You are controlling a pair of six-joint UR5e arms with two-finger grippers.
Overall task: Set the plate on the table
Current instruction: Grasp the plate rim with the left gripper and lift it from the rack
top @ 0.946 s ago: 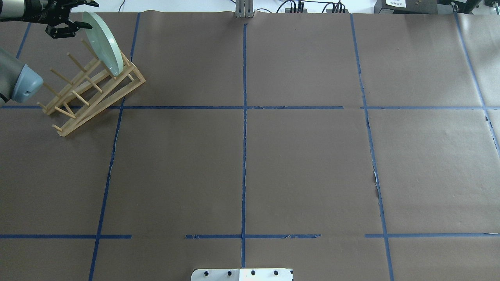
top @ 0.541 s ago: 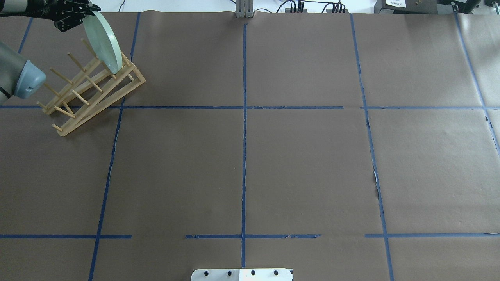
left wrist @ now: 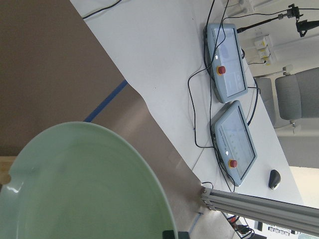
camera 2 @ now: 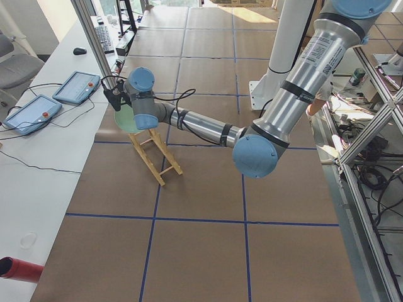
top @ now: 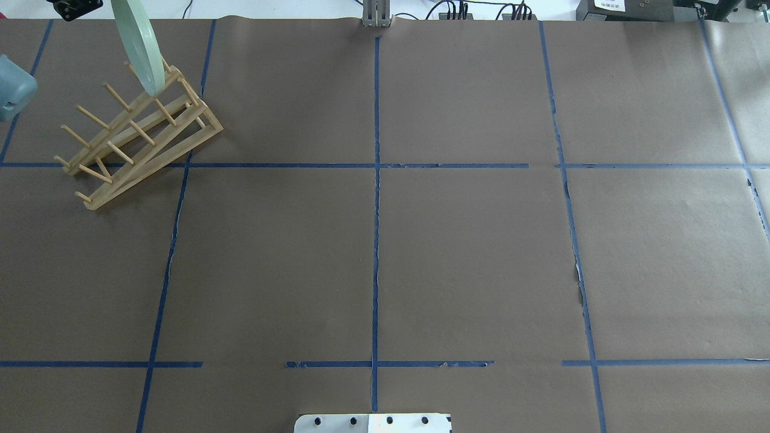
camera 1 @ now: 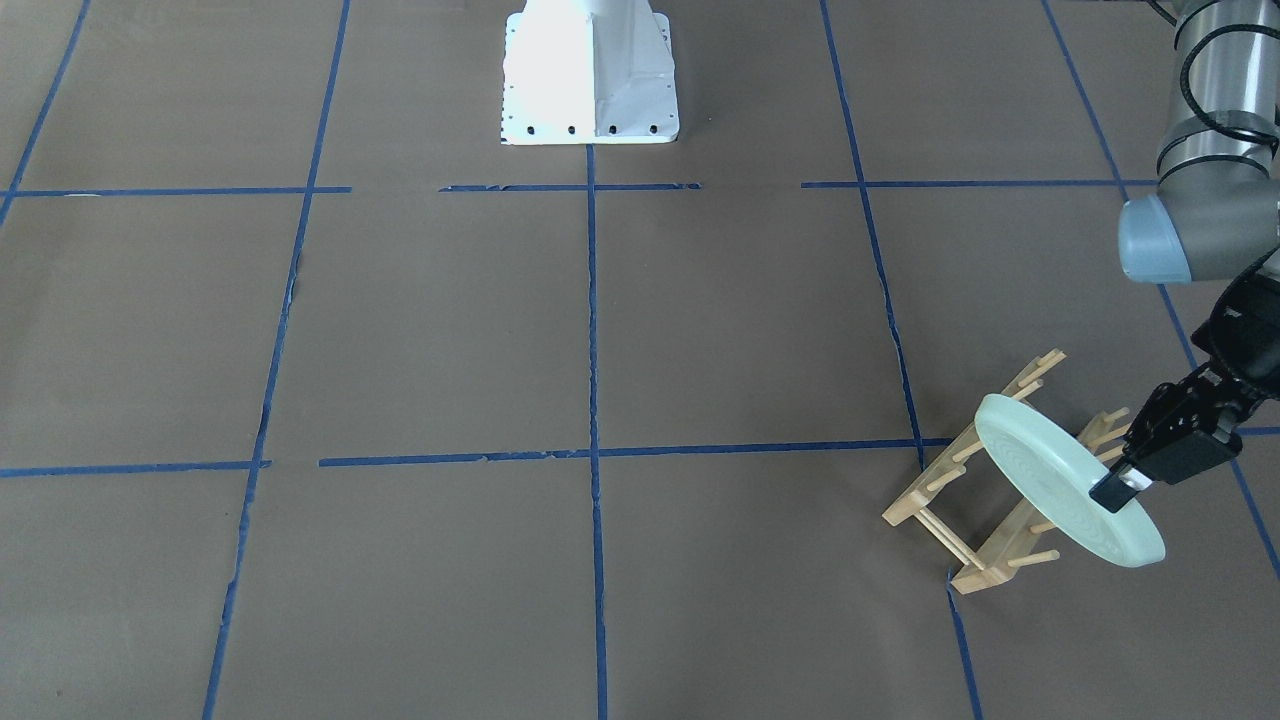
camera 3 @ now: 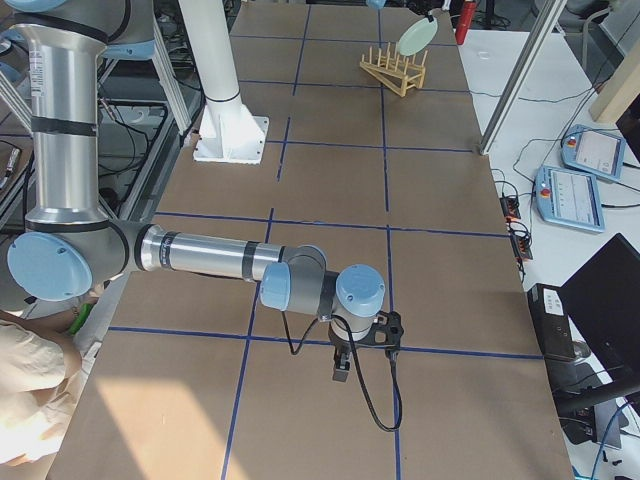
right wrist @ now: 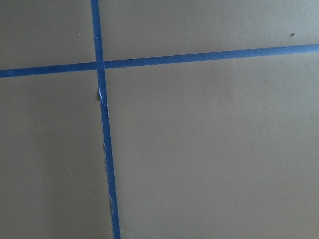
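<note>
Next, I release the plate with my left gripper on the brown table (camera 1: 771, 283) between the white robot base and the wooden rack.
The pale mint-green plate (camera 1: 1060, 480) is held tilted on edge over the far end of the light wooden rack (camera 1: 985, 540). My left gripper (camera 1: 1118, 487) is shut on the plate's rim. In the overhead view the plate (top: 141, 51) stands above the rack (top: 138, 138), and the gripper (top: 78, 7) is mostly cut off by the top edge. The lower left of the left wrist view is filled by the plate (left wrist: 84, 184). I cannot tell if the plate still touches the rack. My right gripper (camera 3: 340, 365) hangs high over the brown paper table (top: 469, 258); it is wide open.
Two teach pendants (left wrist: 227, 64) and cables lie on the white bench beyond the table's far edge. An aluminium post (camera 2: 94, 44) stands at the middle of the far edge, well away from the plate. The white robot base (camera 1: 590, 75) stands at the near edge.
My left gripper was open around the plate's rim, then shut on it. It has since moved up and toward the far edge with the plate. The rack shifted slightly.
</note>
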